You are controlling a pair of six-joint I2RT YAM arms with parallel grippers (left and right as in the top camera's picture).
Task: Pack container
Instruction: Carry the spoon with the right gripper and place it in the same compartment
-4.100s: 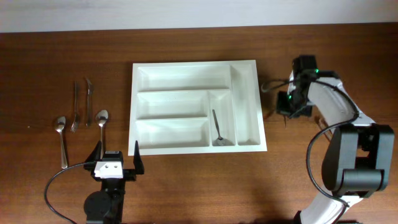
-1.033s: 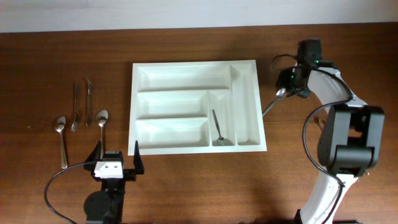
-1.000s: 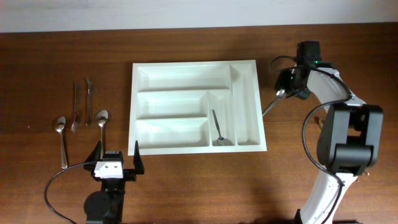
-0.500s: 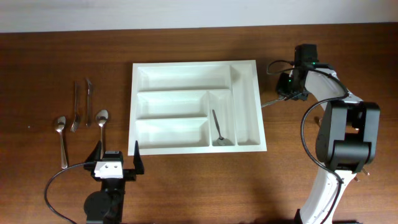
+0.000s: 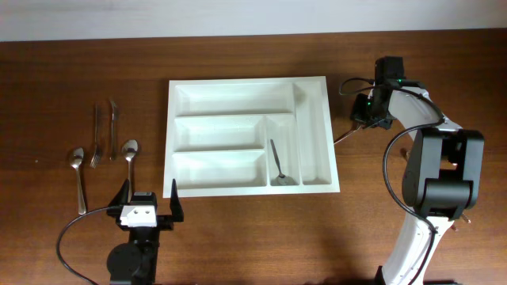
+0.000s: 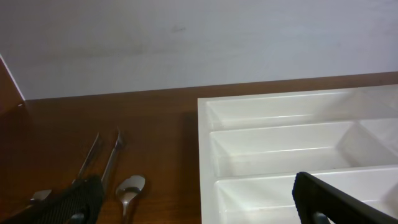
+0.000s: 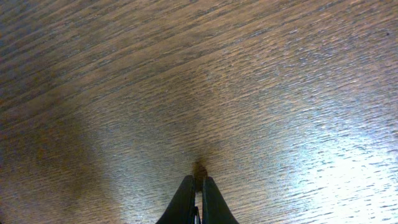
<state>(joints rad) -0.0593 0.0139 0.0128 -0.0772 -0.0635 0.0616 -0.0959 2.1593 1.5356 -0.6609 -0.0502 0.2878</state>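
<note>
My right gripper needs to let go of the thin metal utensil along the spoon in the white container's short narrow compartment point(image 5: 276, 155).
The white five-compartment container point(image 5: 313, 150) lies mid-table with one spoon point(image 5: 277, 164) in its short narrow compartment. My right gripper point(image 5: 371, 113) is down at the table just right of the container's far right corner, shut on a thin metal utensil, seemingly a spoon; its handle point(image 5: 343, 136) slants down-left toward the container's rim. In the right wrist view the fingers point(image 7: 185, 196) are pressed nearly together over bare wood, with a thin sliver between them. My left gripper point(image 5: 146, 207) is open and empty at the front left; the container's left end point(image 6: 205, 134) shows in its view.
A fork point(image 5: 95, 134), a knife point(image 5: 113, 125) and two spoons point(image 5: 78, 176) point(image 5: 130, 153) lie on the table left of the container. The nearer spoon point(image 6: 129, 190), the fork point(image 6: 92, 154) and the knife point(image 6: 114, 152) also show in the left wrist view.
My right gripper has come down and shut on the utensil on the table right of the container; the utensil has turned edge-on, its bowl hidden. The left arm has not moved.
</note>
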